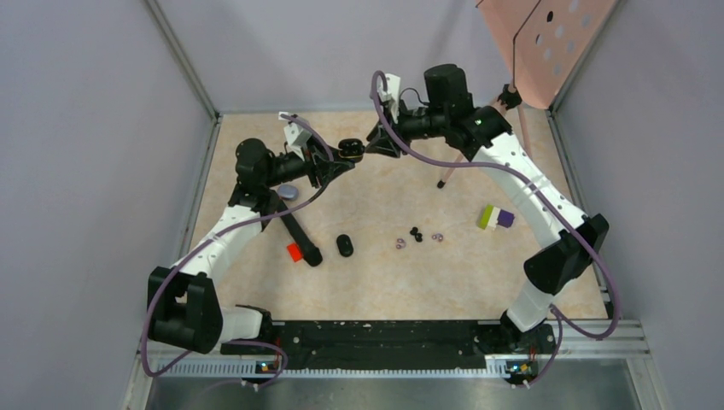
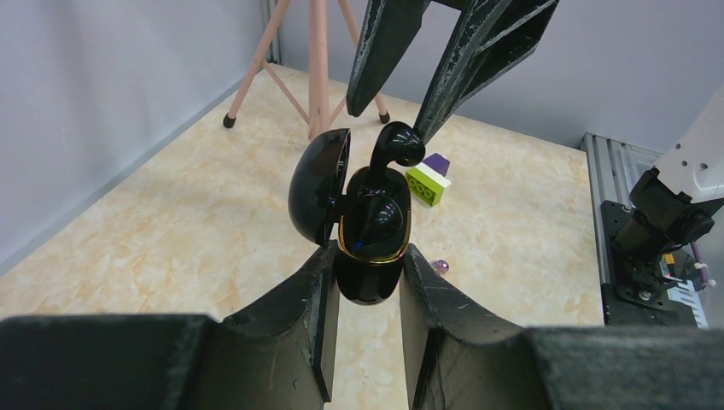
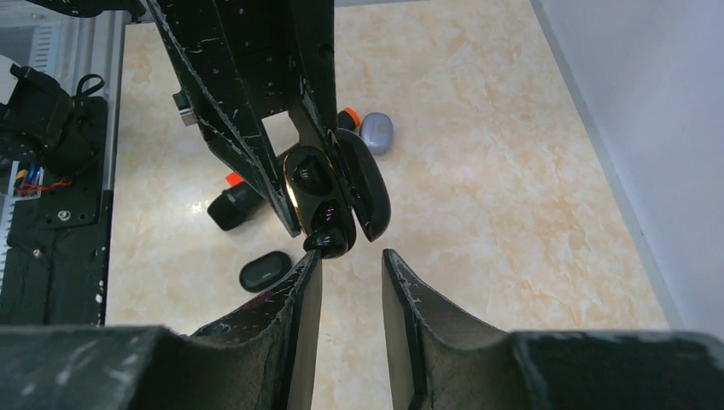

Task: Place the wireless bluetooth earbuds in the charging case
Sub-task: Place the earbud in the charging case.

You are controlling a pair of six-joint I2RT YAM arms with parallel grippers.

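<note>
The robot's left gripper needs to release the charging case on the bare table (image 1: 369, 196) a little behind the closed black case.
My left gripper (image 2: 367, 256) is shut on an open black charging case (image 2: 371, 231) with a gold rim, held in the air with its lid (image 2: 316, 192) swung left. A black earbud (image 2: 399, 145) stands partly in the case, its head sticking out. My right gripper (image 3: 352, 254) is open; its left fingertip (image 3: 312, 260) touches that earbud (image 3: 329, 242), and nothing is between the fingers. In the top view the two grippers meet at the case (image 1: 348, 148) at the back. Loose black earbuds (image 1: 416, 233) and purple ones (image 1: 399, 243) lie mid-table.
A closed black case (image 1: 344, 245), a grey case (image 1: 289, 191) and a black flashlight with a red piece (image 1: 299, 239) lie on the left. Green and purple blocks (image 1: 495, 217) sit on the right. A pink tripod (image 1: 478, 141) stands at the back right.
</note>
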